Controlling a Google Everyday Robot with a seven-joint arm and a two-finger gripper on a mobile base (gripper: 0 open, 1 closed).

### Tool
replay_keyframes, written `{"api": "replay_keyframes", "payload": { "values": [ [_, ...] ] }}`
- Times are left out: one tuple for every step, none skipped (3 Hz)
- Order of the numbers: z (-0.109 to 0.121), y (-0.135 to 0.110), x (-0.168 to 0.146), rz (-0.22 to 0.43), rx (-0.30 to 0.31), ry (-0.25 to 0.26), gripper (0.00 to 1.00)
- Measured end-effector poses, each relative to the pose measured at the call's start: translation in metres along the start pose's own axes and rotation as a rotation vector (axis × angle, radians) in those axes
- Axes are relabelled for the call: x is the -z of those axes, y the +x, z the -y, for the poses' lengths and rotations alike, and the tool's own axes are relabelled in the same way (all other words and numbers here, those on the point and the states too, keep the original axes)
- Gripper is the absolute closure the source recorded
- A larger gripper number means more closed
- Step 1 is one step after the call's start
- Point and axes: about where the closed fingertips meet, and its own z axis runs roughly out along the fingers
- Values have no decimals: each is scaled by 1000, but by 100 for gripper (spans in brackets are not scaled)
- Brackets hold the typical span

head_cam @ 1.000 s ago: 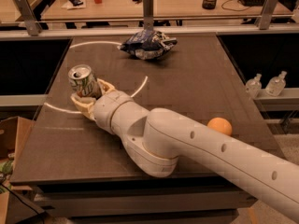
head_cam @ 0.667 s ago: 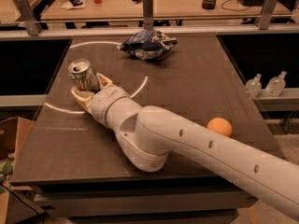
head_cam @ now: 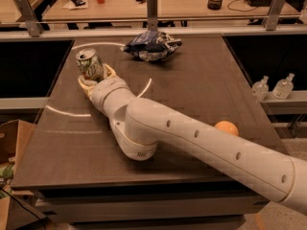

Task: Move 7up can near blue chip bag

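My gripper has a place for the 7up can. It will let go of the can on the dark table (head_cam: 123,51) by the blue chip bag's end, near the far white line.
The 7up can (head_cam: 89,63), silver-topped with white-and-green sides, is tilted and held between the yellowish fingers (head_cam: 110,72) of my gripper (head_cam: 96,78) at the table's left side. The gripper is shut on the can's lower part and the can looks lifted slightly off the table. The blue chip bag (head_cam: 151,45), crumpled dark blue foil with white patches, lies at the table's far middle, up and to the right of the can. My white arm runs from the lower right across the table to the gripper.
A round orange fruit (head_cam: 226,127) sits on the dark table (head_cam: 201,80) beside my arm at the right. A cardboard box (head_cam: 9,143) stands at the left below the table. Two small bottles (head_cam: 273,86) stand on a shelf at the right. A desk with clutter lies behind.
My gripper has carried the can up and away from the near left, toward the far side and closer to the blue chip bag. The bag and the orange have not moved.
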Motion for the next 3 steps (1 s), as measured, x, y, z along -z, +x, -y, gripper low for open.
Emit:
{"api": "replay_keyframes", "payload": {
  "values": [
    [21, -2, -15, -40, 10, 45, 100],
    [44, -6, -26, -60, 6, 93, 100],
    [67, -10, -34, -62, 7, 143, 100]
  ]
}}
